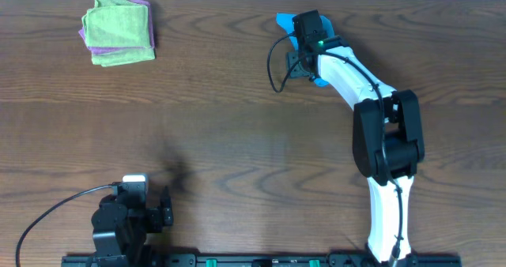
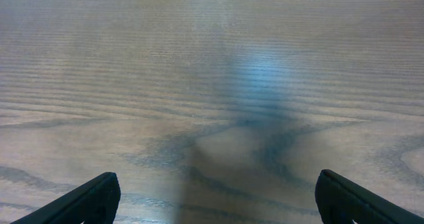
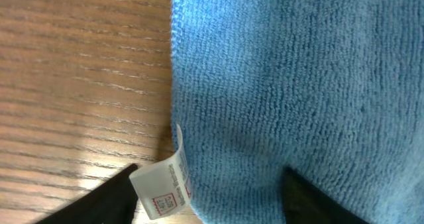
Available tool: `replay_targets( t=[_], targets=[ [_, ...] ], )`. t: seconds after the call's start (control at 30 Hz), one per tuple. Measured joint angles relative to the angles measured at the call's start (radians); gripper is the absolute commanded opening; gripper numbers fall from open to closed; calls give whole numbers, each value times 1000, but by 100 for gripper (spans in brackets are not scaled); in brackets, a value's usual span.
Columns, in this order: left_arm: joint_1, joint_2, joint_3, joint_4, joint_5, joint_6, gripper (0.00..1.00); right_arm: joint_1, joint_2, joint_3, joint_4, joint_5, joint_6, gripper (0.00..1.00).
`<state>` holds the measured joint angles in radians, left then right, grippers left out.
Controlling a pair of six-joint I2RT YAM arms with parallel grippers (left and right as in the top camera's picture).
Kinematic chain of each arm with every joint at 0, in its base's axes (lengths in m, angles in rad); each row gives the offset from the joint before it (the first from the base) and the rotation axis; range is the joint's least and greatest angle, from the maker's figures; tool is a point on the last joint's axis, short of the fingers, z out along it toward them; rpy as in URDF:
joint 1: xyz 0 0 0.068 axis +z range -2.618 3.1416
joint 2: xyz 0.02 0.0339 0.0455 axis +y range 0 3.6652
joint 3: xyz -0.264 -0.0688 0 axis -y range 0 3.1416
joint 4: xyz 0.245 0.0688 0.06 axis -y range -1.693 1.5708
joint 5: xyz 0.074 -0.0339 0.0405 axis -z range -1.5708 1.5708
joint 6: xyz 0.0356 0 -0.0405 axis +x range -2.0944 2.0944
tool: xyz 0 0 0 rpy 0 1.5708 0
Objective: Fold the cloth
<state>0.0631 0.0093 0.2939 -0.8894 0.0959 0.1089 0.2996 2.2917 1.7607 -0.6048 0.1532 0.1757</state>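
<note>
The robot's right gripper will first pinch the sky-blue cloth's edge (image 3: 173, 183) by the white care label and drag it inward, since the cloth lies far from the left gripper.
The sky-blue cloth (image 1: 283, 20) lies at the far edge of the table, right of centre, mostly hidden under my right arm. In the right wrist view the cloth (image 3: 291, 85) fills most of the frame, with a white care label (image 3: 162, 187) at its left edge. My right gripper (image 3: 205, 184) is open. Its fingers straddle the cloth's edge, one over bare wood, one over the fabric. It also shows from overhead (image 1: 303, 38). My left gripper (image 2: 215, 194) is open and empty over bare wood near the front left (image 1: 166, 208).
A folded lime-green cloth (image 1: 118, 26) lies on a folded purple cloth (image 1: 118, 59) at the far left. The dark wooden table (image 1: 237, 141) runs between the two arms. A black cable (image 1: 275, 65) loops beside the right wrist.
</note>
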Motion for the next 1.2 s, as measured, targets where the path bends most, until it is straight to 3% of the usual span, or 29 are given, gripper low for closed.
replay_targets(
  t=[0.2, 0.27, 0.33, 0.37, 0.4, 0.43, 0.5, 0.7, 1.03, 1.2],
  targets=[
    [0, 0, 0, 0, 0, 0, 95, 0, 0, 0, -2, 0, 0, 11],
    [0, 0, 0, 0, 0, 0, 96, 0, 0, 0, -3, 0, 0, 3],
    [0, 0, 0, 0, 0, 0, 96, 0, 0, 1, -9, -1, 0, 1],
    [0, 0, 0, 0, 0, 0, 95, 0, 0, 2, -13, 0, 2, 11],
    [0, 0, 0, 0, 0, 0, 95, 0, 0, 4, -13, 0, 3, 37],
    [0, 0, 0, 0, 0, 0, 96, 0, 0, 6, -13, -1, 2, 56],
    [0, 0, 0, 0, 0, 0, 95, 0, 0, 8, -14, 0, 3, 66],
    [0, 0, 0, 0, 0, 0, 95, 0, 0, 8, -9, 9, 0, 69],
    [0, 0, 0, 0, 0, 0, 95, 0, 2, 8, 38, 46, 0, 63],
    [0, 0, 0, 0, 0, 0, 95, 0, 19, 8, 39, 62, -2, 49]
  ],
)
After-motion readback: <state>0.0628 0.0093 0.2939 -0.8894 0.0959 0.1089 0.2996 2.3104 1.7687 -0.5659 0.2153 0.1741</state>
